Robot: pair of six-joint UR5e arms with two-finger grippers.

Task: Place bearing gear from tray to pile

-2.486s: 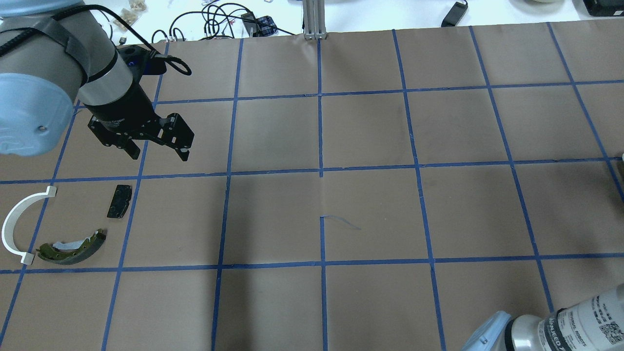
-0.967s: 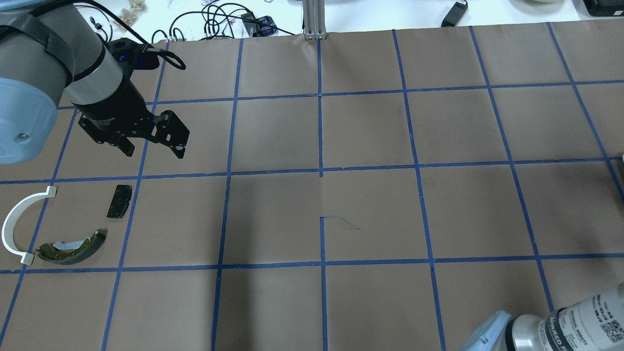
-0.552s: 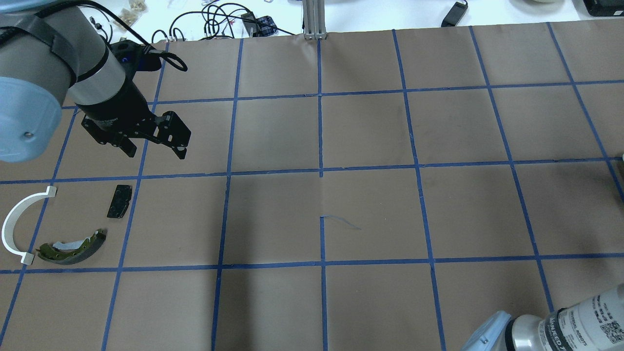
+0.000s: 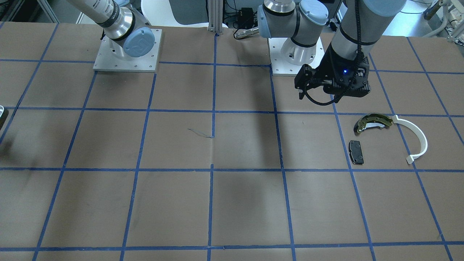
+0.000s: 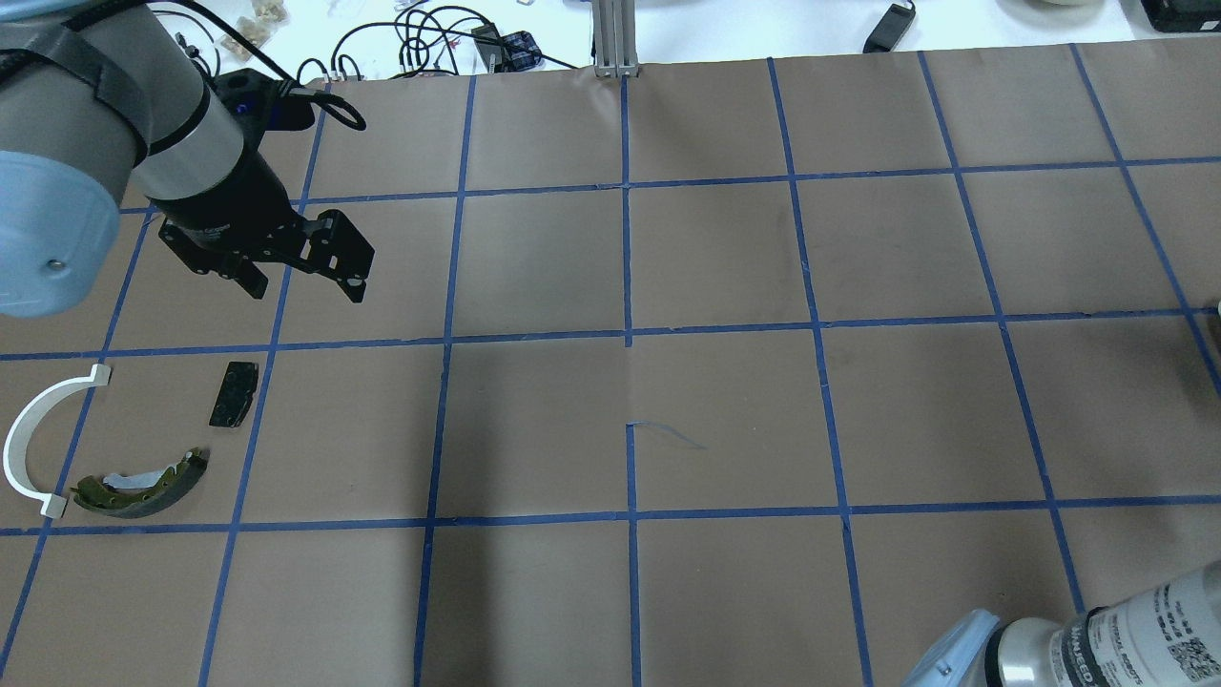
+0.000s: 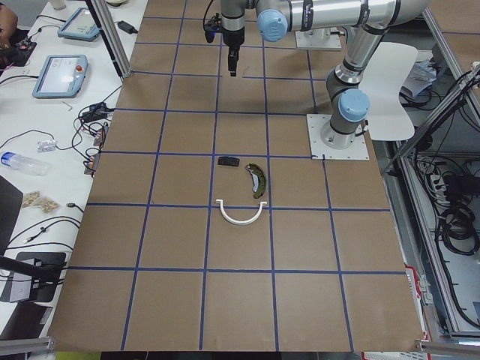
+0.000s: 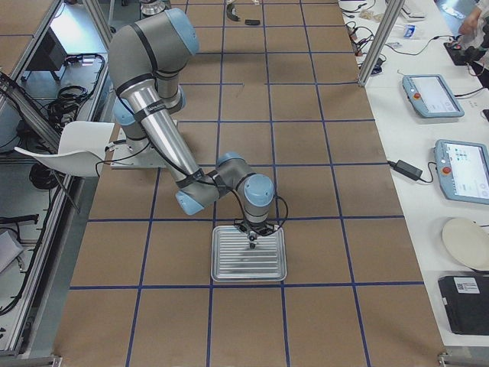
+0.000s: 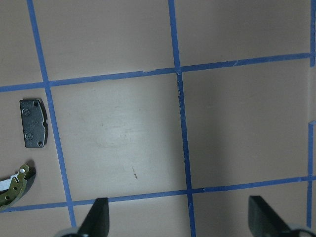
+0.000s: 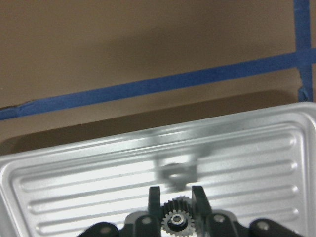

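Observation:
Next, I release the bearing gear on the pile side of the gap in the blue tape point(image 4: 228, 150) with my right gripper.
My right gripper point(image 9: 177, 195) is shut on a small toothed bearing gear point(image 9: 175, 220) just over the silver ribbed tray point(image 9: 74, 187). The exterior right view shows it over the tray's point(image 7: 229, 267) far edge. My left gripper point(image 5: 307, 290) is open and empty, hovering beyond the pile. Its fingertips point(image 8: 96, 217) show in the left wrist view. The pile holds an olive-and-black brake shoe point(image 5: 143, 482), a white arc strip point(image 5: 29, 429) and a black pad point(image 5: 235, 393). The pad also shows in the left wrist view point(image 8: 33, 129).
The table is brown paper with a blue tape grid. An aluminium post point(image 5: 615, 38) and loose cables point(image 5: 429, 38) stand at the far edge. The arm bases point(image 4: 127, 50) sit on the robot's side. Tablets point(image 7: 432, 95) lie on a side table.
My left gripper has risen slightly and stays open. The pile's parts have not moved.

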